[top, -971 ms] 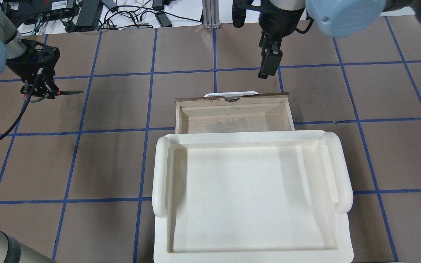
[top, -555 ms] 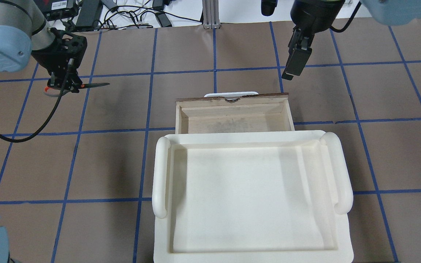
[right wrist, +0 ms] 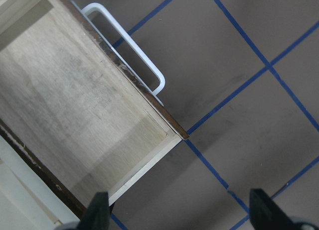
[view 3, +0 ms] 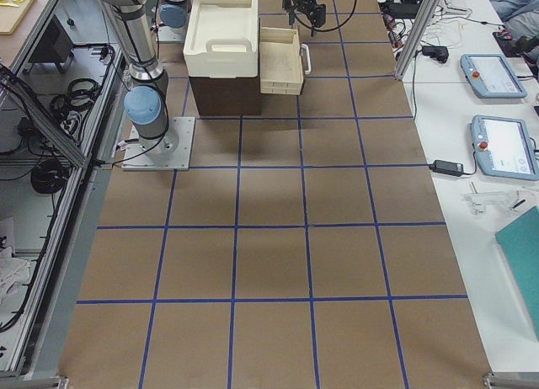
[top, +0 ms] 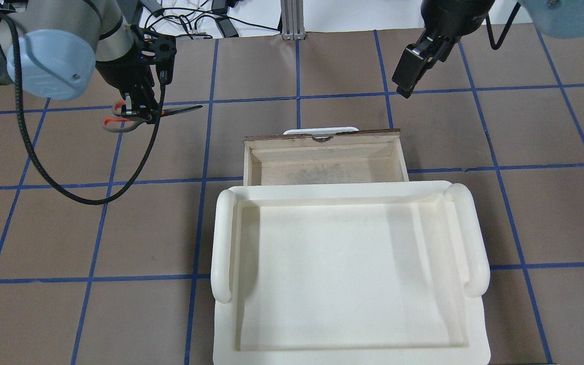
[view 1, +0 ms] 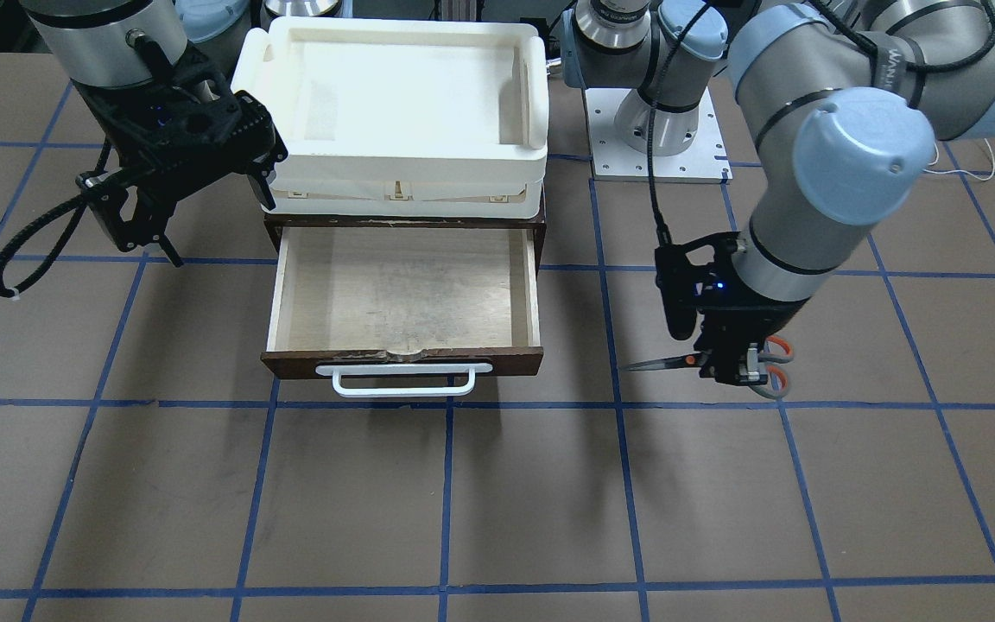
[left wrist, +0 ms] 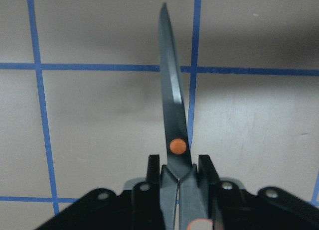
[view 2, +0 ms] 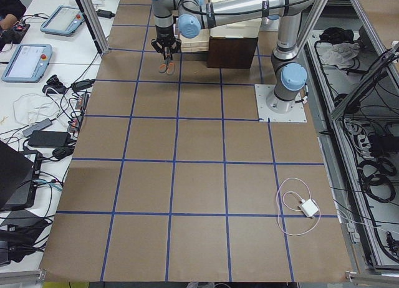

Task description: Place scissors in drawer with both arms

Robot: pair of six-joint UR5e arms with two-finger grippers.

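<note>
I need to release the scissors from my left gripper on the drawer's pale bottom (view 1: 443,314), nearer the front with the white handle.
My left gripper (top: 142,111) is shut on the scissors (top: 175,109) near the pivot and holds them level above the table, left of the drawer, blades pointing toward it. In the front-facing view the gripper (view 1: 726,367) and the scissors (view 1: 657,364) are to the right of the drawer. The left wrist view shows the dark blades (left wrist: 172,100) sticking out between the shut fingers. The dark brown drawer (top: 322,170) is pulled open and its pale interior (view 1: 402,294) is bare, white handle (view 1: 402,380) in front. My right gripper (top: 402,91) is open and empty, beyond the drawer's right front corner (right wrist: 182,136).
A cream-white plastic tray (top: 348,268) sits on top of the cabinet above the drawer. Cables and power bricks (top: 119,20) lie past the table's far edge. The brown table carries blue tape lines (top: 206,152).
My left arm has carried the scissors to the right, toward the drawer. My right gripper has moved right and farther from the drawer front.
</note>
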